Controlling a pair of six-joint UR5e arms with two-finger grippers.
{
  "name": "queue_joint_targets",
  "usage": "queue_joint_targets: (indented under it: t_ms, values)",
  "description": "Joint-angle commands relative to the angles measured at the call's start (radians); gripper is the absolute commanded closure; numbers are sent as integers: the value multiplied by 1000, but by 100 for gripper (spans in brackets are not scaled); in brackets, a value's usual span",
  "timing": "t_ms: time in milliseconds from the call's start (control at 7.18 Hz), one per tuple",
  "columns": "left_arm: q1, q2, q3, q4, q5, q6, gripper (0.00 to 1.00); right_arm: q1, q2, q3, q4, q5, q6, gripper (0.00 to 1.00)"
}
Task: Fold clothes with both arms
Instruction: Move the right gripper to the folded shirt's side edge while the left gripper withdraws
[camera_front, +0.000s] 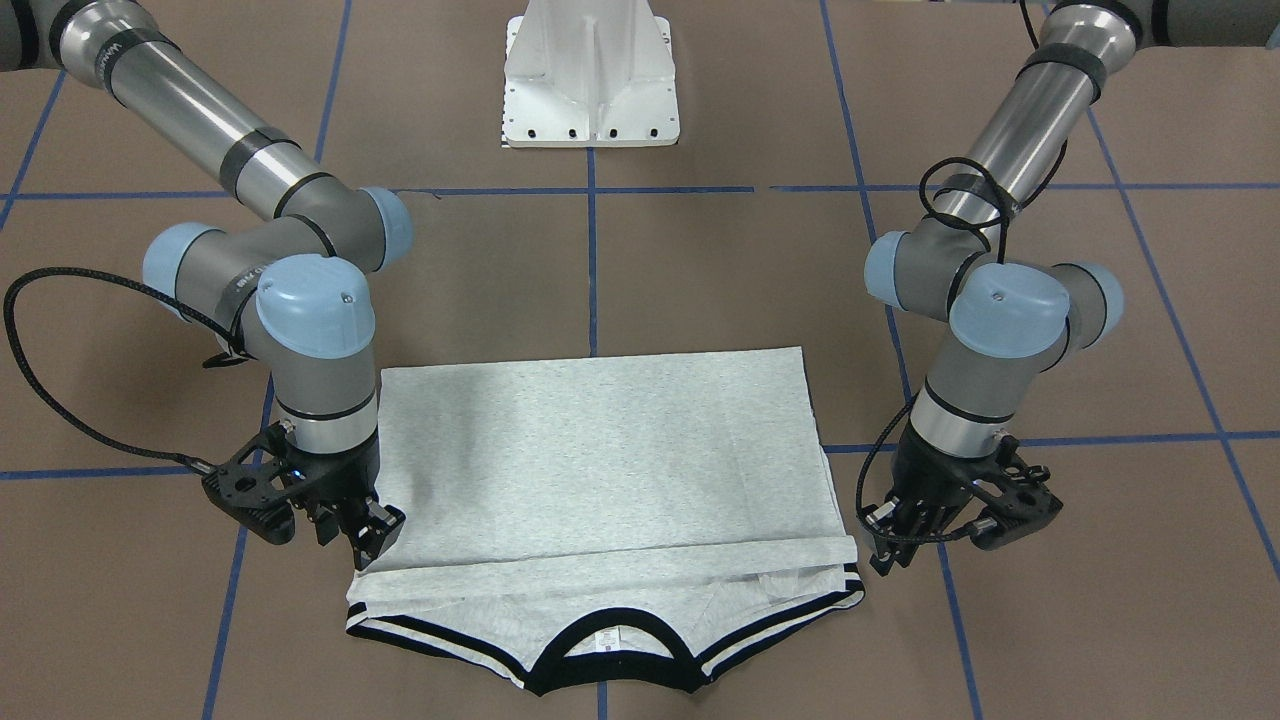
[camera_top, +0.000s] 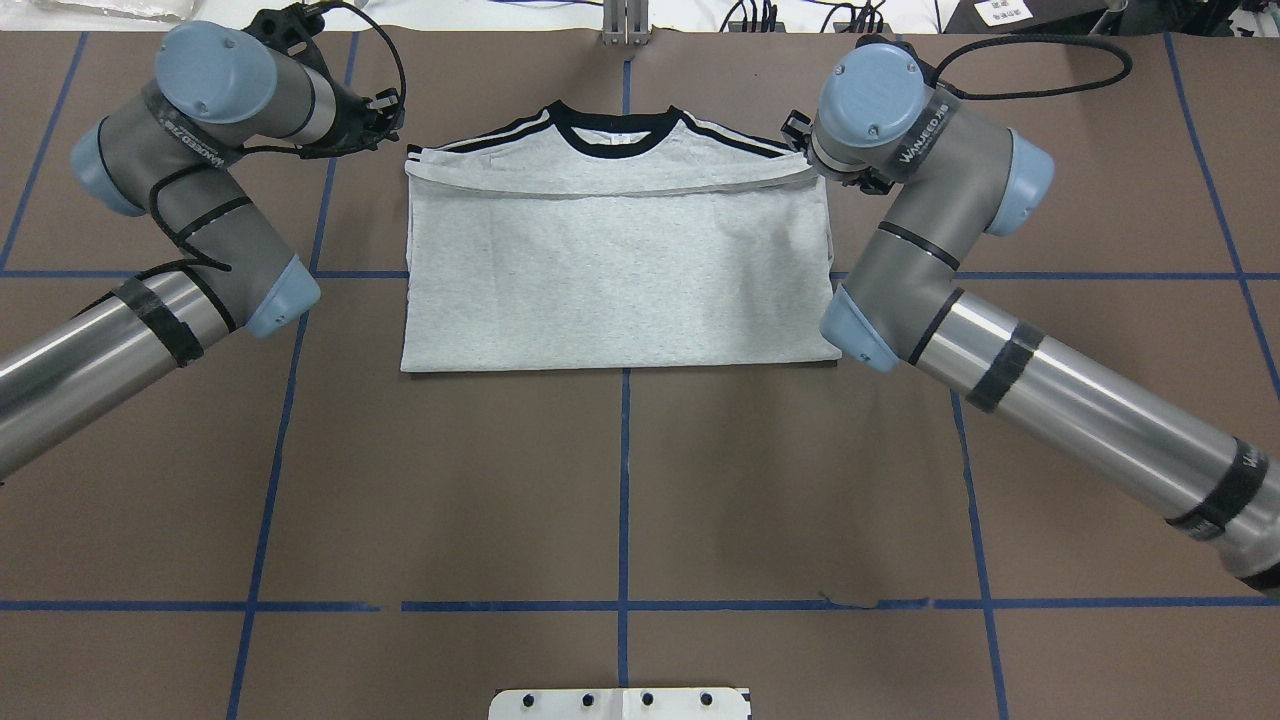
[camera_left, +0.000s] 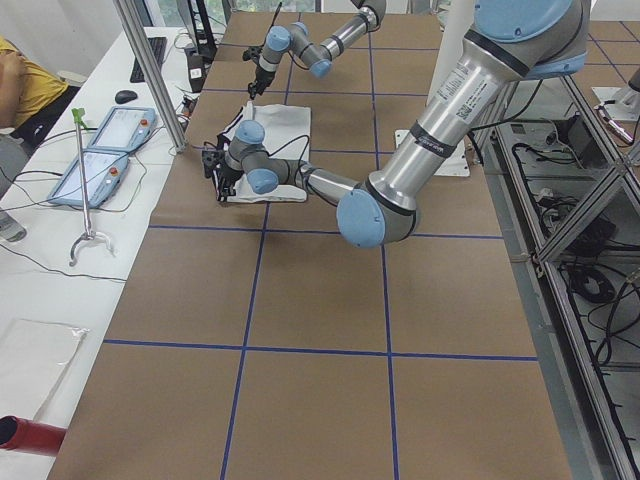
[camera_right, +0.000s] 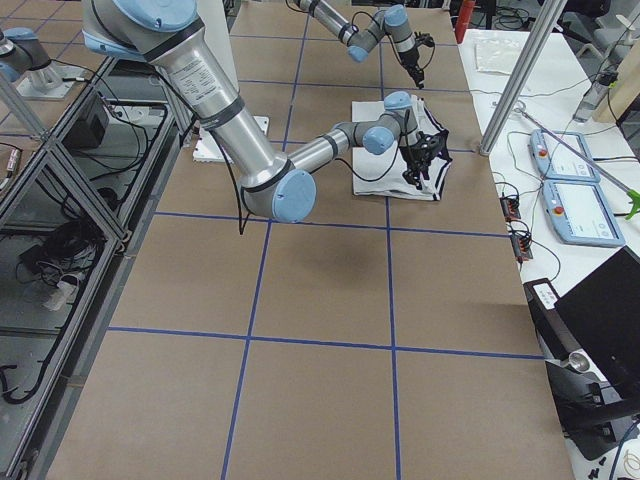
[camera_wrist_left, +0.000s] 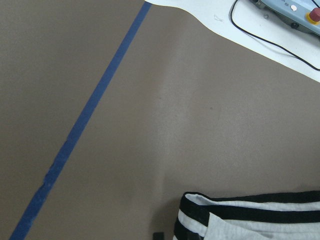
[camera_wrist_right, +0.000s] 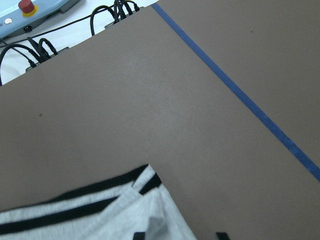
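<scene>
The grey T-shirt's edge faces the white pedestal base; next I close my right gripper on its nearer back corner (camera_front: 386, 373) there.
The grey T-shirt (camera_front: 600, 450) lies flat on the brown table, its lower half folded up over the chest. The black collar (camera_front: 610, 650) and striped shoulders (camera_top: 720, 135) stick out beyond the fold on the operators' side. My right gripper (camera_front: 330, 528) hangs open at the folded edge's corner. In the right wrist view one fingertip (camera_wrist_right: 140, 235) is over the cloth and the other over bare table. My left gripper (camera_front: 935, 545) stands open at the opposite corner, by the striped sleeve (camera_wrist_left: 250, 215), one fingertip over the cloth's edge. Neither gripper holds anything.
The white pedestal base (camera_front: 590, 80) stands behind the shirt on the robot's side. Blue tape lines (camera_top: 625, 480) grid the table. Beyond the far edge, a white side table carries teach pendants (camera_left: 100, 150) and cables, with a metal post (camera_left: 150, 70) and part of a person (camera_left: 20, 80) nearby.
</scene>
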Motion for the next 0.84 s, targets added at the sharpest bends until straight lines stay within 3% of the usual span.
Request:
queue_joint_targets:
  t_ms: [0,279,696]
  values:
    - [-7,0,-9,-4,-36,6,58,-81,-193,261,-5,17,63,30]
    - [-7,4,-14,-5,-36,5,58,-155,-267,372,-7,9,185,28]
    - [-7,11,-38,-4,-36,5,58,-192,-269,334,2,8,288,27]
